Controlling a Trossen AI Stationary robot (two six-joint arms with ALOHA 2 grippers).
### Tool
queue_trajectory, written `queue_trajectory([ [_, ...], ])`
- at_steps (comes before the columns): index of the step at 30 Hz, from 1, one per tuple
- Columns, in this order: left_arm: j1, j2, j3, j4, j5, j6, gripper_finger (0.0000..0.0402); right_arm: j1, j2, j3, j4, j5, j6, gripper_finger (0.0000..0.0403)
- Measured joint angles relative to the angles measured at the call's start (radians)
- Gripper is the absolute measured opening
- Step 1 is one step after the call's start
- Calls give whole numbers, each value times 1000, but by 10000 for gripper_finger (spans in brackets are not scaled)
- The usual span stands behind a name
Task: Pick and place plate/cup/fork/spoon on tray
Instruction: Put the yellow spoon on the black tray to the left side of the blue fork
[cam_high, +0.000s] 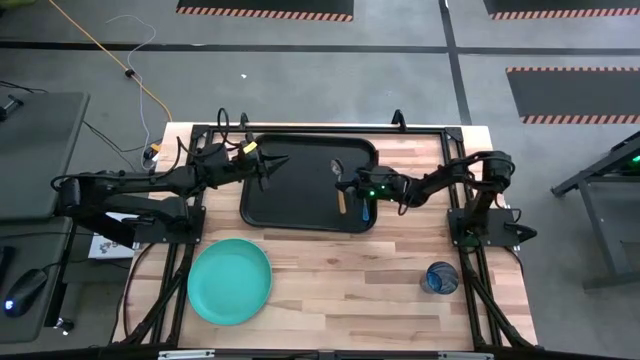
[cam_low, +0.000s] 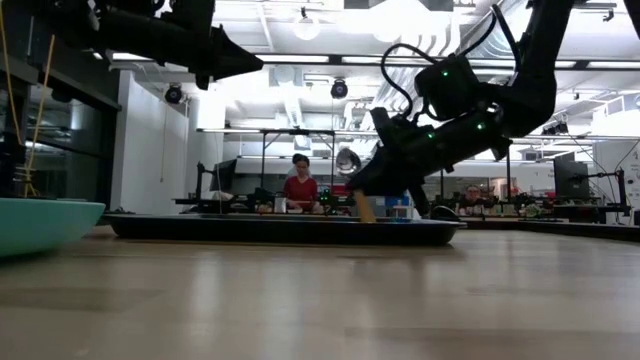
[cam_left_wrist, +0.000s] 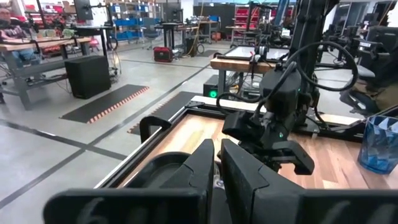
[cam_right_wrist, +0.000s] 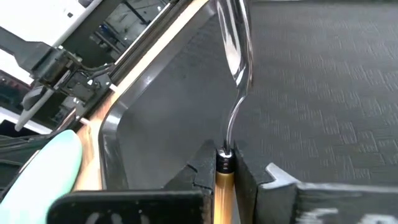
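Note:
Next, my right gripper releases the spoon on the black tray (cam_high: 366, 202), next to the small blue object.
The black tray (cam_high: 300, 200) lies at the table's far middle. My right gripper (cam_high: 350, 186) is over the tray's right part, shut on a spoon with a metal bowl (cam_right_wrist: 233, 43) and a wooden handle (cam_high: 342, 199). My left gripper (cam_high: 268, 168) hangs shut and empty above the tray's left part. The turquoise plate (cam_high: 230, 280) lies flat on the table near the front left; its rim also shows in the low view (cam_low: 45, 222). The dark-blue cup (cam_high: 441, 278) stands upright at the front right and also shows in the left wrist view (cam_left_wrist: 379, 143). My right gripper pinches the spoon's wooden handle (cam_right_wrist: 222, 177) between its two fingers, just behind the metal collar where the neck begins. The arm comes in from the table's right, slanting down. The bowl reaches out beyond the fingertips over the tray floor. The handle's free end (cam_low: 365, 208) slants down to the tray; I cannot tell whether it touches.
A small blue object (cam_high: 363, 212) lies at the tray's near right rim. A black metal frame (cam_high: 200, 135) runs round the table's far part and carries both arm bases. Bare wood lies between the plate and the cup. A person (cam_low: 300, 188) sits in the room beyond.

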Motion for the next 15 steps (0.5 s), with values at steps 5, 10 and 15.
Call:
queue_trajectory([
  [5, 0, 0, 0, 0, 0, 3, 19, 0, 0, -27, 10, 10, 33, 9],
  [10, 0, 0, 0, 1, 0, 1, 19, 0, -2, -58, 19, 22, 72, 9],
  [15, 0, 0, 0, 2, 0, -8, 19, 1, 1, -63, 3, 18, 154, 9],
])
